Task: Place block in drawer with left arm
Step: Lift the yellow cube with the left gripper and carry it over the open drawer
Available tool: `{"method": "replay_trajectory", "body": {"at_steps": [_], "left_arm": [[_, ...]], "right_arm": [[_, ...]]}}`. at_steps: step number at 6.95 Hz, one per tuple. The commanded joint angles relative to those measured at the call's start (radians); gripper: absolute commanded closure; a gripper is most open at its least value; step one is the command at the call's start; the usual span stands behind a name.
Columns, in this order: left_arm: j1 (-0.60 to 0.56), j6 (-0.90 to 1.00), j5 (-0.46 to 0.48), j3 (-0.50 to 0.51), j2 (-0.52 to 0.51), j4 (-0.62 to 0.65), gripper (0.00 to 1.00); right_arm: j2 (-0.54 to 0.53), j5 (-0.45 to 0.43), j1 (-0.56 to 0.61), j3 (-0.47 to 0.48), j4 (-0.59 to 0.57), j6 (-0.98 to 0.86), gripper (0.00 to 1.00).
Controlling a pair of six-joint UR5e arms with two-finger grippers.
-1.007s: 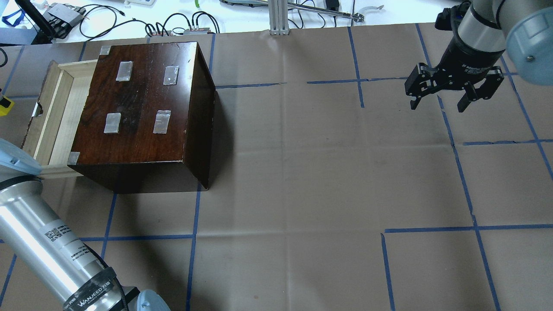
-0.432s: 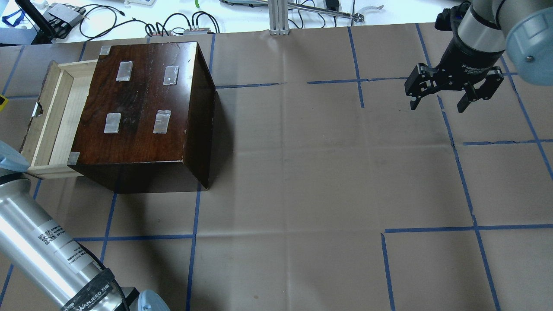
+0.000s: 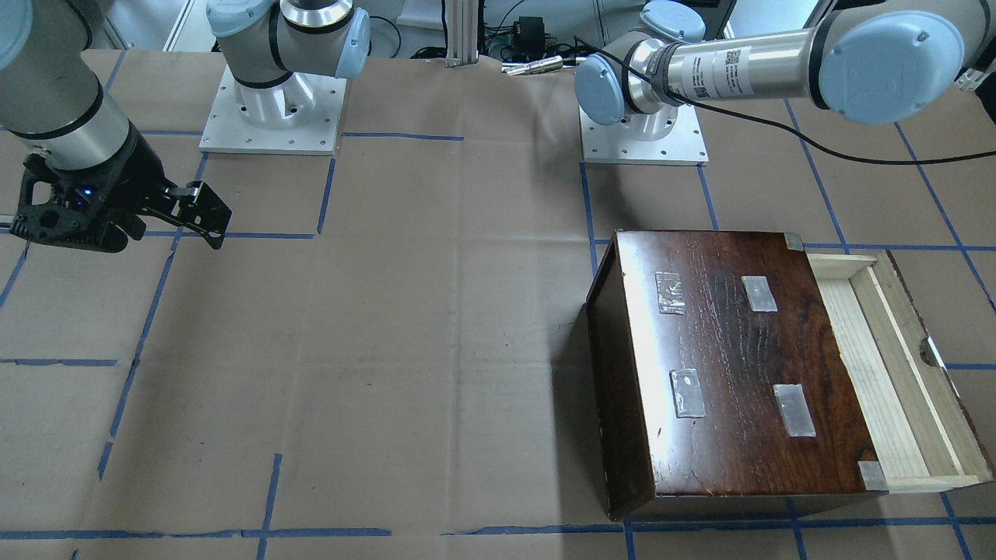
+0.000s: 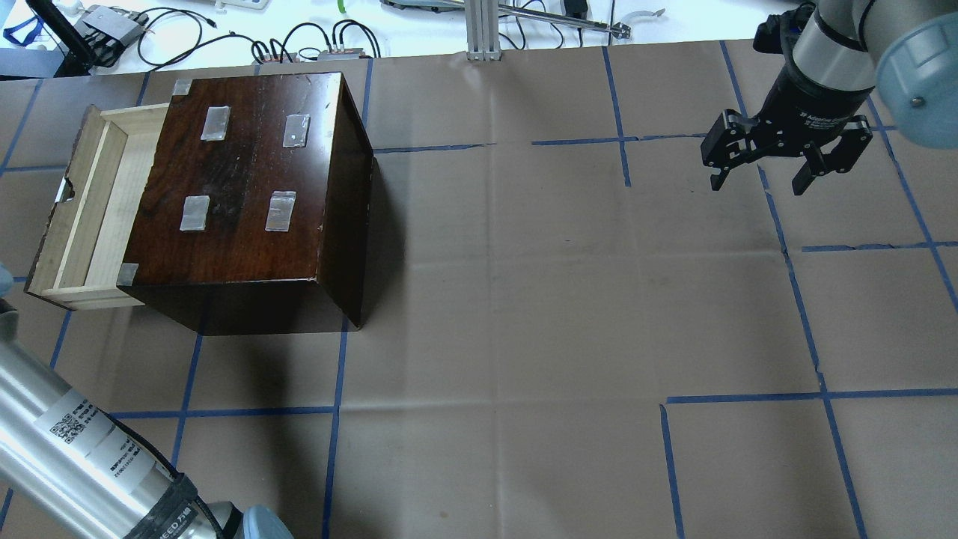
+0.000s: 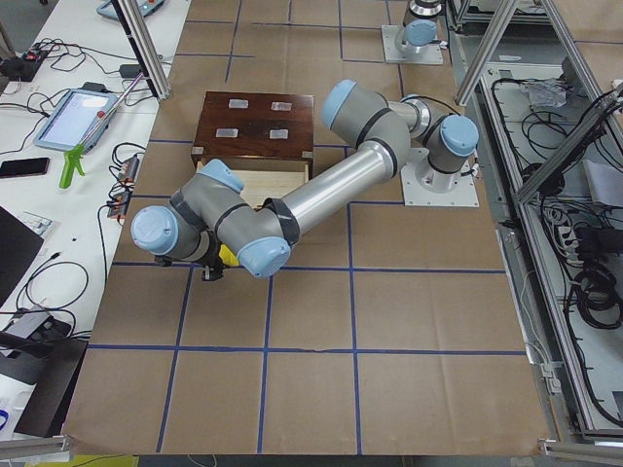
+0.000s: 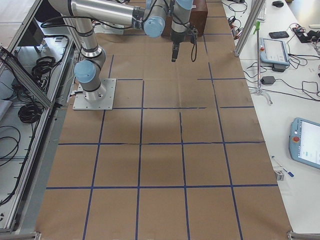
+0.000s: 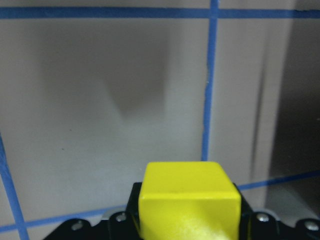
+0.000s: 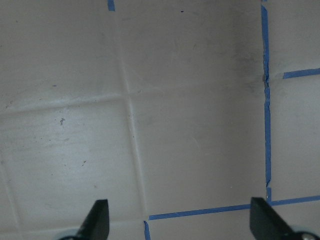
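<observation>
Next, I let go of the yellow block with my left gripper on the drawer's pale wood bottom, across from the notch [image 3: 865, 355] in its front.
The yellow block [image 7: 187, 200] fills the bottom of the left wrist view, held in my left gripper [image 7: 187, 222], which is shut on it above the brown paper. In the exterior left view the block [image 5: 227, 255] hangs over the table in front of the open drawer [image 5: 268, 185]. The drawer [image 4: 90, 202] is pulled out of the dark cabinet [image 4: 247, 187] and shows empty pale wood; it also shows in the front-facing view [image 3: 895, 373]. The left gripper is out of the overhead view. My right gripper [image 4: 759, 186] is open and empty at the far right.
Brown paper with blue tape lines [image 4: 524, 337] covers the table. Cables and boxes [image 4: 112, 30] lie beyond its far edge. The left arm's forearm [image 4: 67, 442] crosses the near left corner. The right gripper's fingertips [image 8: 97, 220] hover over bare paper.
In the overhead view the left arm has swung further left and down, uncovering the drawer's near corner. The yellow block at the left edge has gone out of that view. The right arm is still.
</observation>
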Motion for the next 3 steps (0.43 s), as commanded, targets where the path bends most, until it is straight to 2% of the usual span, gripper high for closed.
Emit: {"method": "replay_trajectory", "body": {"at_steps": [1, 3], "left_arm": [[-0.034, -0.065, -0.002, -0.195, 0.153, 0.042, 0.85], [-0.093, -0.163, -0.002, -0.479, 0.33, 0.199, 0.84]], "right_arm": [[-0.001, 0.0, 0.0, 0.0, 0.0, 0.0, 0.0], [0.001, 0.0, 0.0, 0.0, 0.0, -0.002, 0.0]]}}
